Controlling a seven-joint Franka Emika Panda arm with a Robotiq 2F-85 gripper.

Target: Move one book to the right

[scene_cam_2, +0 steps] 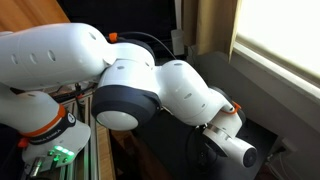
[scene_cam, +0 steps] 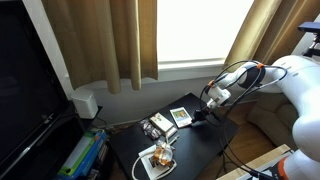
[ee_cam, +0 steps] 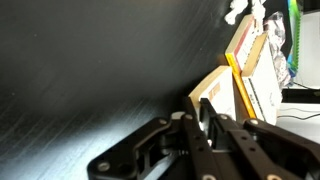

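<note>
My gripper needs to release the book on the black table's far side (scene_cam: 184,116), a little farther from the small greyish book.
The book (scene_cam: 181,116), small with a white edge and a greenish picture, lies on the black table (scene_cam: 205,145) near its far side. My gripper (scene_cam: 203,112) sits right at the book's edge nearest the arm. In the wrist view the fingers (ee_cam: 197,112) are drawn close together, with the book's pale corner (ee_cam: 213,93) at their tips and a light strip between them. It looks shut on the book's edge. In an exterior view the arm (scene_cam_2: 150,90) hides the gripper and the book.
A small white book (scene_cam: 157,126) with red markings lies just beside the book. A larger white sheet (scene_cam: 150,165) with an orange-brown thing (scene_cam: 162,154) on it sits at the table's near corner. A window wall and curtains (scene_cam: 120,45) stand behind. Colourful items (scene_cam: 85,155) are stacked by the TV.
</note>
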